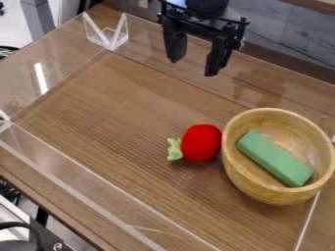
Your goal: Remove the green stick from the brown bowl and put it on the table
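Observation:
Next, my gripper goes down into the brown bowl and closes on the middle of the green stick (275,159), between its two ends.
The green stick (275,159) lies flat inside the brown bowl (249,181), slanting from upper left to lower right. The bowl sits at the right side of the table (105,127), near the front corner. My gripper (194,57) hangs at the back centre, well above and to the left of the bowl. It points down, its two black fingers are spread apart and nothing is between them.
A red ball-shaped fruit (201,142) with small green leaves lies just left of the bowl. Low clear acrylic walls (78,201) edge the tabletop, with a folded clear piece (105,34) at the back left.

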`<action>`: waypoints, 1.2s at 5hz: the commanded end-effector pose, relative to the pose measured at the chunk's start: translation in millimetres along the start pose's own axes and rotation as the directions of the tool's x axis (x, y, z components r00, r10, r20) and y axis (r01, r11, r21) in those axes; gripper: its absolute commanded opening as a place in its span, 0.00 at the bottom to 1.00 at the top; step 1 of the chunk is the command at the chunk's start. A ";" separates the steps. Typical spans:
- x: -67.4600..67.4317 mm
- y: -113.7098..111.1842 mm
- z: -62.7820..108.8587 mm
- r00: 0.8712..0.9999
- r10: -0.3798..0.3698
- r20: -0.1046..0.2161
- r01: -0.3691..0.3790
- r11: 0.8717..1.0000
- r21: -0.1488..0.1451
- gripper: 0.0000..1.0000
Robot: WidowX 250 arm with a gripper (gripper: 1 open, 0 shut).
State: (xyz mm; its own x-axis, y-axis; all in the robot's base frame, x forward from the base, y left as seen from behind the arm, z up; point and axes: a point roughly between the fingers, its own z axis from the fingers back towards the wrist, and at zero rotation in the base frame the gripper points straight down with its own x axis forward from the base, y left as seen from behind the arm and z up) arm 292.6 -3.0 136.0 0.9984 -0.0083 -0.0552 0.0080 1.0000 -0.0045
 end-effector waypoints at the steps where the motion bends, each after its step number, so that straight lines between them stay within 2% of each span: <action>1: -14.6 -7.1 -12.5 0.992 0.124 -0.020 -0.124 0.992 -0.007 1.00; 2: -14.4 -34.6 -13.7 0.974 0.226 -0.026 -0.227 0.973 -0.031 1.00; 3: -12.1 -64.4 -13.6 0.938 0.347 -0.020 -0.347 0.936 -0.061 1.00; 4: -9.2 -87.1 -13.6 0.876 0.481 -0.025 -0.482 0.871 -0.095 1.00; 6: -25.3 -131.5 -45.8 0.737 0.674 -0.042 -0.672 0.726 -0.147 1.00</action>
State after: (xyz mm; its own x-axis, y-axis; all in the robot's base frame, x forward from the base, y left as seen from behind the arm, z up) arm 261.1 -134.3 85.6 0.7443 0.6613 -0.0932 -0.6677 0.7392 -0.0876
